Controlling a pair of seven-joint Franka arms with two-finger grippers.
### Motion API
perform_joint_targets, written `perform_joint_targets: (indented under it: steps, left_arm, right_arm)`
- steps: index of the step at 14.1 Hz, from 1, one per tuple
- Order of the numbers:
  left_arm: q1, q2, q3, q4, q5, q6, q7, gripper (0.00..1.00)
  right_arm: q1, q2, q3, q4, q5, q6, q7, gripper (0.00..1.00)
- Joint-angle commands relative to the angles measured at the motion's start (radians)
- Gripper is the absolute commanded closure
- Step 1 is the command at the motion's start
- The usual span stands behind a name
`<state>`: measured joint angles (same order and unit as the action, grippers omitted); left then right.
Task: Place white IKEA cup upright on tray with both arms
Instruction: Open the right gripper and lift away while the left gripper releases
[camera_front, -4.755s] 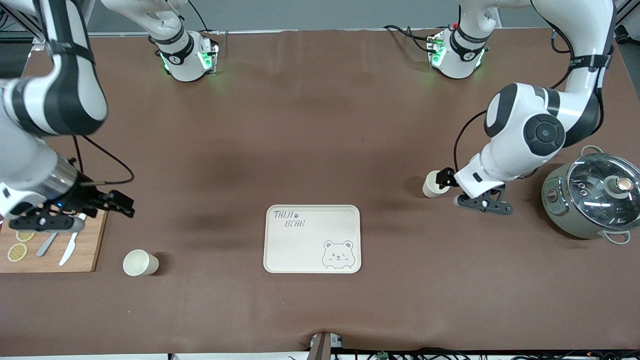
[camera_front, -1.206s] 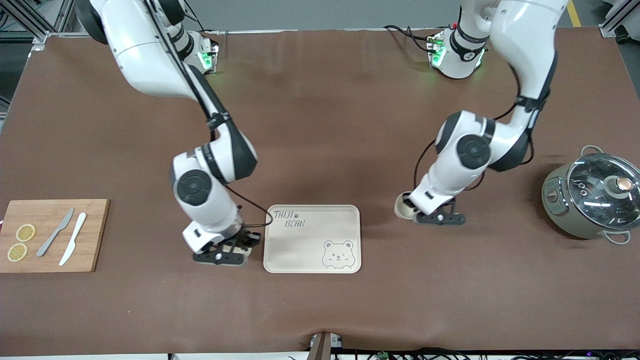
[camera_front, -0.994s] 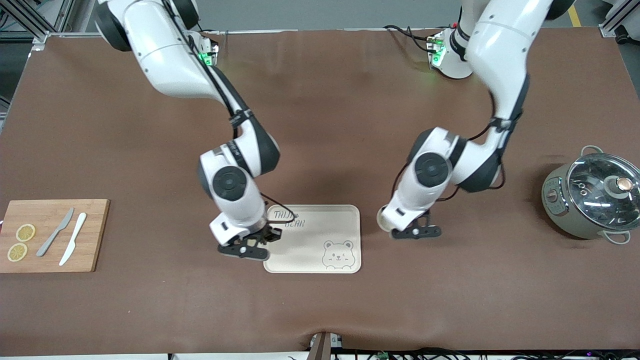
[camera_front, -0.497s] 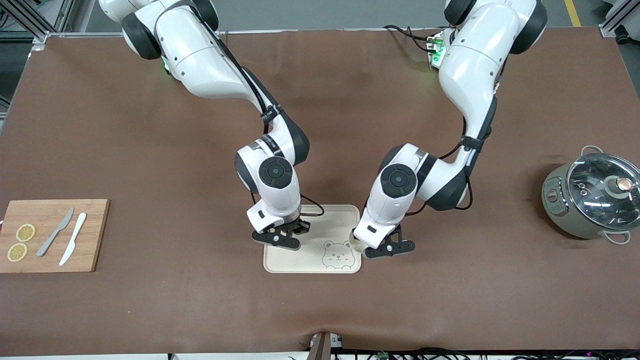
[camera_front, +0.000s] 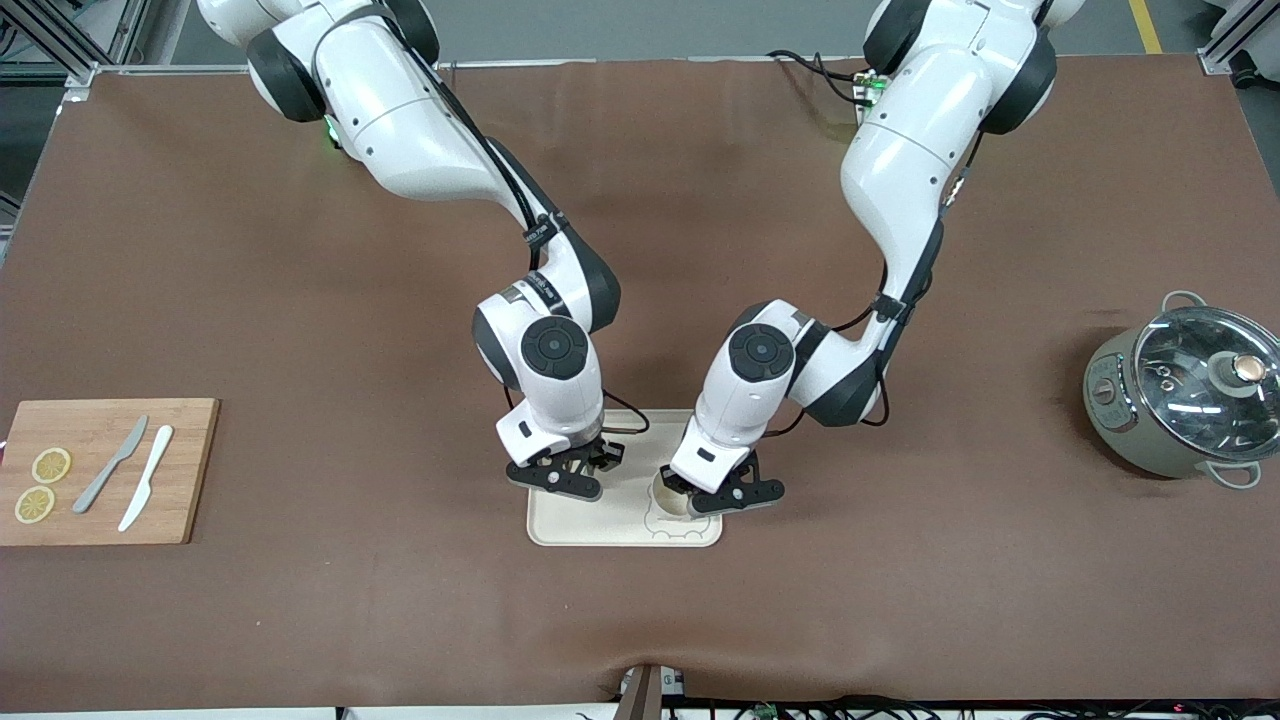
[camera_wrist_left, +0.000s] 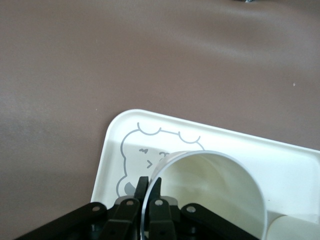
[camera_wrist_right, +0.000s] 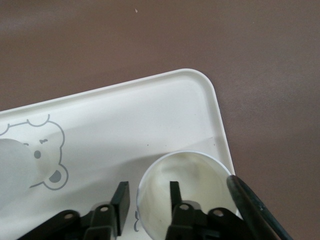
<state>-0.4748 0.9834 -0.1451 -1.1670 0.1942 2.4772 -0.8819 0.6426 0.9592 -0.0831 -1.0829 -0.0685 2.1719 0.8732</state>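
Observation:
My left gripper should set the white cup down upright on the cream tray (camera_front: 668, 493) (camera_wrist_left: 194, 197) beside the bear face.
The cream tray (camera_front: 600, 530) lies on the brown table near the front camera. My right gripper (camera_front: 565, 480) is low over the tray's end toward the right arm. In the right wrist view this gripper (camera_wrist_right: 147, 195) is open, one finger inside and one outside the rim of an upright white cup (camera_wrist_right: 190, 200) standing on the tray (camera_wrist_right: 150, 110). My left gripper (camera_front: 715, 497) is shut on the rim of a second white cup (camera_front: 668, 500), upright over the bear face. The left wrist view shows its fingers (camera_wrist_left: 142, 187) pinching that cup's (camera_wrist_left: 210, 195) wall above the tray (camera_wrist_left: 115, 145).
A wooden cutting board (camera_front: 180, 470) with two knives and lemon slices lies at the right arm's end of the table. A grey pot with a glass lid (camera_front: 1185, 395) stands at the left arm's end.
My left gripper has carried its cup from the tray's edge to over the bear face. Earlier both arms brought cups in from the table's ends. The right gripper has come in low over the tray.

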Motion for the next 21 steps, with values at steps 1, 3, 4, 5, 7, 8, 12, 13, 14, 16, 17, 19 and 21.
perform_joint_targets:
  steps: [1, 3, 4, 5, 7, 8, 12, 13, 14, 16, 17, 19, 21]
  left_arm:
    - [-0.01, 0.031, 0.009, 0.038, 0.02, 0.006, -0.016, 1.0]
    - [-0.012, 0.034, 0.009, 0.03, 0.025, 0.006, -0.011, 1.0]
    - [-0.012, 0.034, 0.009, 0.024, 0.03, 0.005, -0.009, 1.0]
    - [-0.016, 0.034, 0.009, 0.018, 0.033, -0.001, -0.009, 1.0]
    - [-0.019, 0.034, 0.009, 0.017, 0.033, -0.009, -0.011, 1.0]
    - [-0.019, 0.032, 0.009, 0.017, 0.033, -0.009, -0.011, 1.0]
    - [-0.024, 0.031, 0.009, 0.017, 0.034, -0.011, -0.009, 1.0]
    - [-0.021, 0.029, 0.009, 0.017, 0.036, -0.012, -0.006, 0.38]
    - [-0.025, 0.028, 0.01, 0.017, 0.04, -0.018, -0.008, 0.0]
    - [-0.022, 0.014, 0.012, 0.018, 0.04, -0.075, -0.009, 0.0]
    - [-0.019, -0.003, 0.013, 0.023, 0.037, -0.108, -0.009, 0.0]
    - [-0.004, -0.052, 0.009, 0.027, 0.031, -0.203, -0.006, 0.0]
    - [0.063, -0.124, -0.004, 0.03, 0.022, -0.297, 0.007, 0.0]
  right_arm:
    - [-0.004, 0.007, -0.004, 0.04, -0.02, -0.029, 0.029, 0.04]
    - [-0.011, -0.019, -0.003, 0.038, -0.017, -0.044, 0.027, 0.04]
    - [-0.014, -0.019, -0.004, 0.04, -0.017, -0.079, 0.027, 0.04]
    - [-0.018, -0.033, -0.004, 0.043, -0.016, -0.101, 0.023, 0.04]
    - [-0.055, -0.068, 0.0, 0.043, -0.016, -0.165, -0.029, 0.04]
    - [-0.063, -0.088, -0.004, 0.044, -0.017, -0.209, -0.101, 0.03]
    - [-0.149, -0.164, -0.009, 0.043, -0.02, -0.274, -0.284, 0.0]
    - [-0.17, -0.184, -0.009, 0.043, -0.014, -0.286, -0.339, 0.0]
    - [-0.205, -0.213, -0.004, 0.041, -0.005, -0.293, -0.389, 0.0]
    - [-0.273, -0.26, 0.0, 0.034, 0.031, -0.317, -0.489, 0.0]
    - [-0.297, -0.273, -0.003, 0.034, 0.071, -0.34, -0.522, 0.0]
    - [-0.348, -0.306, -0.003, 0.031, 0.095, -0.36, -0.566, 0.0]
    - [-0.389, -0.33, -0.003, 0.029, 0.096, -0.4, -0.65, 0.0]
